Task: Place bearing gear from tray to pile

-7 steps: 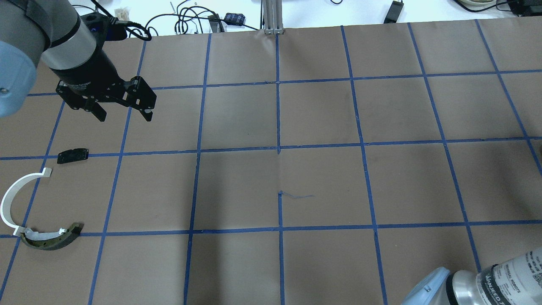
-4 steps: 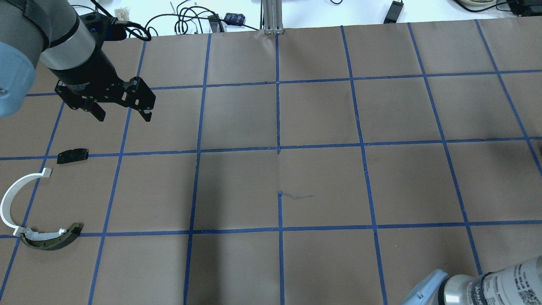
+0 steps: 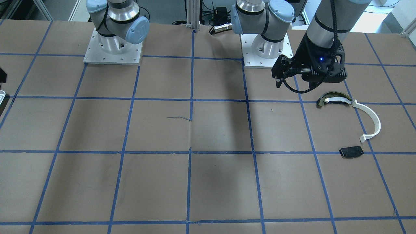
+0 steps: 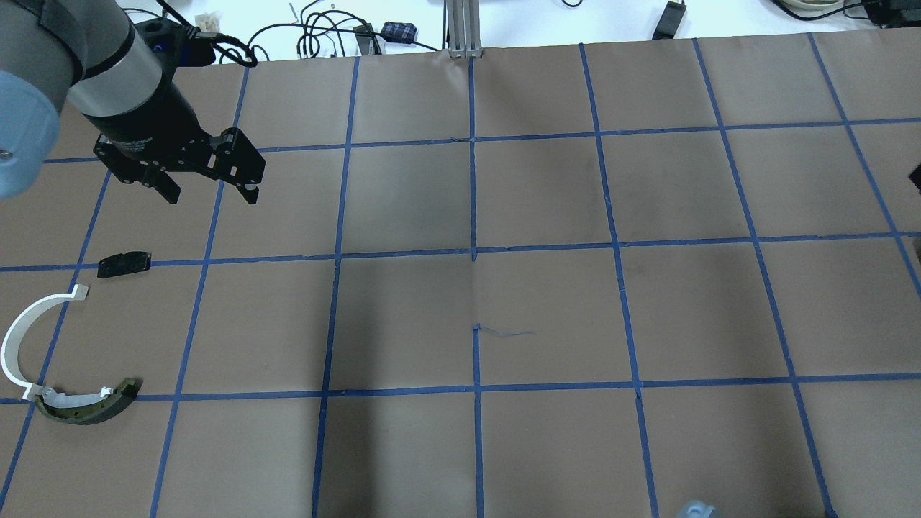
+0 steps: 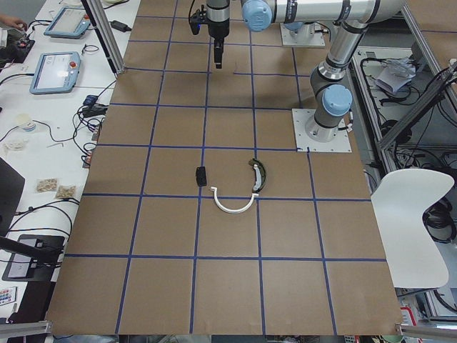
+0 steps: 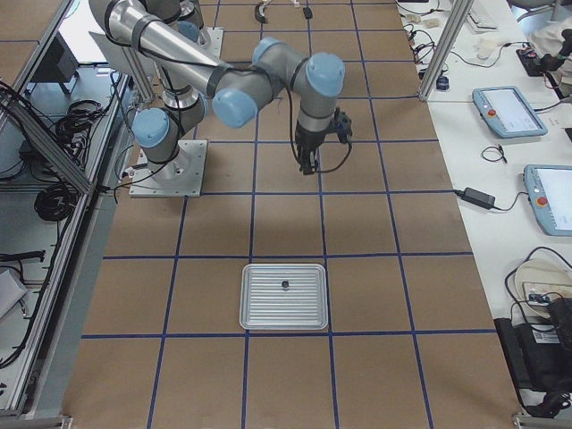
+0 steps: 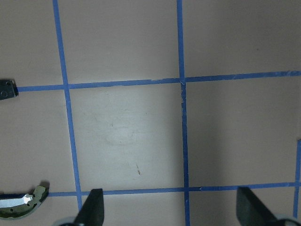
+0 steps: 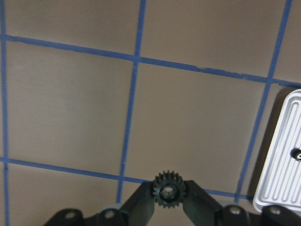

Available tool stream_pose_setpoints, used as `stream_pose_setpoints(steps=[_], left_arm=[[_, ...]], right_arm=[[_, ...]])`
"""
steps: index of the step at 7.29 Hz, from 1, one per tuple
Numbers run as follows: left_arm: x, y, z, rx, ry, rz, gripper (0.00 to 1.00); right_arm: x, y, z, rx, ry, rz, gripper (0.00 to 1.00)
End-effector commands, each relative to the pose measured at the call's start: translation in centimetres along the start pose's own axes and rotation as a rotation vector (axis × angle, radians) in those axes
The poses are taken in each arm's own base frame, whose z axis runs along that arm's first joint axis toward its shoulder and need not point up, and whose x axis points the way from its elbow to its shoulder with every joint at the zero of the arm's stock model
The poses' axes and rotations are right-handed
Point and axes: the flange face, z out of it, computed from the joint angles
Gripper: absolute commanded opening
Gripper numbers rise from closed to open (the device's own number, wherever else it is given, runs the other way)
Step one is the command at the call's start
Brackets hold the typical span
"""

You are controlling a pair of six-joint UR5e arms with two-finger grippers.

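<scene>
The robot's right gripper should release the black gear on the brown table (image 3: 187,138) next to the gap in the middle blue tape line.
My right gripper (image 8: 168,194) is shut on a small black toothed gear (image 8: 168,187) and holds it above the brown table; in the exterior right view it (image 6: 307,166) hangs about two squares from a silver ribbed tray (image 6: 259,299), whose corner shows in the right wrist view (image 8: 277,160). The pile lies at the left end: a white arc (image 4: 21,334), an olive-and-white curved piece (image 4: 90,406) and a black plate (image 4: 124,264). My left gripper (image 4: 211,191) is open and empty, above the table beyond the pile.
A small dark part (image 6: 284,284) lies in the tray. Cables and boxes (image 4: 345,32) lie past the table's far edge. Both arm bases (image 3: 112,48) stand on the robot's side. Blue tape lines grid the brown paper.
My right arm's wrist has left the overhead view's bottom right corner, and a dark tip now shows at its right edge. My left gripper has hardly moved.
</scene>
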Motion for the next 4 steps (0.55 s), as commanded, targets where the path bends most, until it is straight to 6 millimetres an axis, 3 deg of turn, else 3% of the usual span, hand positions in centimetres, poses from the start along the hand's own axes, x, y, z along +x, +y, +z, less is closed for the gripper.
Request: stream_pose_setpoints(steps=[1, 2, 4], left_arm=[[-0.6, -0.2, 0.2, -0.007, 0.001, -0.001, 1.0], [-0.8, -0.2, 0.1, -0.003, -0.002, 0.005, 1.0], [-0.8, -0.1, -0.1, 0.001, -0.003, 0.006, 1.0]], right_arm=[[-17.6, -2.6, -0.4, -0.009, 0.017, 0.102, 0.13], [-24.2, -3.3, 2.4, -0.041, 0.024, 0.134, 0.13], [-35.0, -6.3, 8.4, 0.074, 0.033, 0.12, 0.14]])
